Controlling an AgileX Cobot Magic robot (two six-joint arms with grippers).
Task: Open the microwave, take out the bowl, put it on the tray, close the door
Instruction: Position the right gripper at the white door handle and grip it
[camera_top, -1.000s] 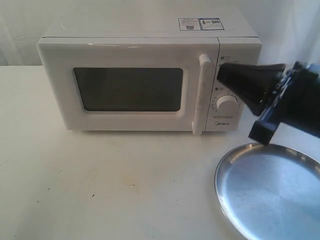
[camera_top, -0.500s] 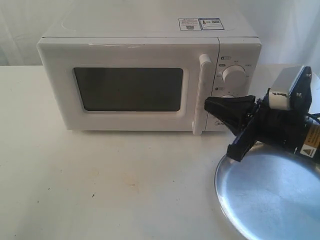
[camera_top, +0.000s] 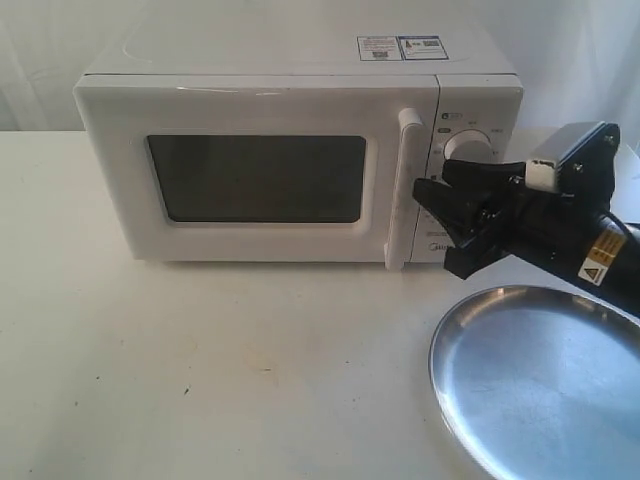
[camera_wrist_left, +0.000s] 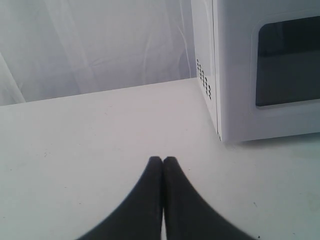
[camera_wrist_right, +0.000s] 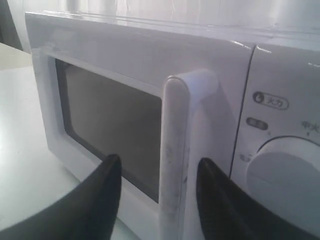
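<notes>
My right gripper is to close next on the middle of the tall white handle (camera_top: 401, 194) (camera_wrist_right: 172, 167), because pulling there opens the microwave door.
The white microwave (camera_top: 270, 160) stands at the back of the table, its door (camera_top: 250, 175) closed. My right gripper (camera_top: 432, 215) is open, just right of the tall white handle (camera_top: 408, 185) and in front of the dials. In the right wrist view the handle (camera_wrist_right: 175, 150) rises between the two black fingers (camera_wrist_right: 107, 190), which do not touch it; the right gripper (camera_wrist_right: 157, 167) holds nothing. The left gripper (camera_wrist_left: 162, 160) is shut and empty over bare table beside the microwave's side wall (camera_wrist_left: 232, 75). The silver tray (camera_top: 540, 385) lies at the front right. The bowl is hidden.
The upper dial (camera_top: 467, 147) shows just above the right gripper, and a dial (camera_wrist_right: 287, 175) sits right of the handle in the right wrist view. A white curtain (camera_wrist_left: 95, 45) hangs behind the table. The left gripper is outside the exterior view.
The right gripper dropped from dial height, turned, then moved left to the door handle with its fingers open. The microwave door and tray have not moved.
</notes>
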